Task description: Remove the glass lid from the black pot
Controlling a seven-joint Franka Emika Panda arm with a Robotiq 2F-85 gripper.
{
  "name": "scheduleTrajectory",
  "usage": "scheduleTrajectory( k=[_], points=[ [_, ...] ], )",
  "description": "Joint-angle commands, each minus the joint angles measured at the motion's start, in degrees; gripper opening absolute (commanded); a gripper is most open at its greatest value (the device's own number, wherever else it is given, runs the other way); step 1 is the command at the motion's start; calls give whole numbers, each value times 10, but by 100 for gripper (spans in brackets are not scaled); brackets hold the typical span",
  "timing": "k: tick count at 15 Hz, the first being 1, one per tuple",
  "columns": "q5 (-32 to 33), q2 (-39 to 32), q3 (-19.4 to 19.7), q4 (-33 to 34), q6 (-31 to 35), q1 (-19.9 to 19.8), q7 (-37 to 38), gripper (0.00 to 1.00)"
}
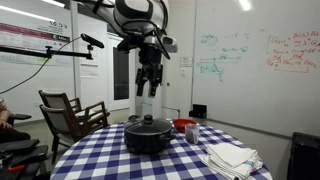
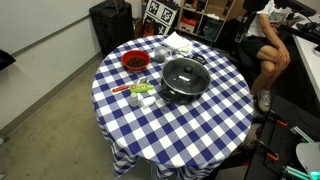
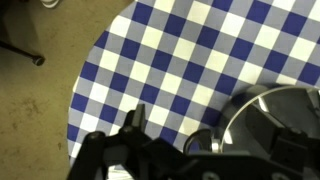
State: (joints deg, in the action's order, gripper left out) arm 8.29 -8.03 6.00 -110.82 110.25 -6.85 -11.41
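Note:
The glass lid's knob (image 1: 148,118) sits on top of the black pot. Next, I lower my gripper to it and close my fingers there.
The black pot (image 1: 148,138) stands near the middle of the blue-and-white checked table, with the glass lid (image 1: 149,124) on it and the knob on top. Both also show from above in an exterior view: pot (image 2: 168,93), lid (image 2: 184,74). My gripper (image 1: 148,84) hangs well above the pot, open and empty. In the wrist view the gripper (image 3: 166,148) fills the bottom edge. The lid (image 3: 278,118) lies at the lower right, off to the side of the fingers.
A red container (image 2: 134,62) stands beside the pot and also shows in an exterior view (image 1: 184,126). White cloths (image 1: 230,157) lie near the table edge. Small green and white items (image 2: 141,92) sit by the pot. A chair (image 1: 70,115) and a seated person (image 2: 265,40) are close to the table.

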Motion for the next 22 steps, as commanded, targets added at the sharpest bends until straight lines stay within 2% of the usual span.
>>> scheduleTrajectory(
  k=[1,5,10,15,22],
  points=[
    [-71,-79,-12,111,-35,-2,-11,100],
    [-99,-137,-37,190,-54,11,12,100],
    [-88,-189,-61,241,-56,42,45,100],
    [-81,-219,-78,256,-61,69,40,100],
    [-76,-241,-91,251,-88,84,31,100]
  ],
)
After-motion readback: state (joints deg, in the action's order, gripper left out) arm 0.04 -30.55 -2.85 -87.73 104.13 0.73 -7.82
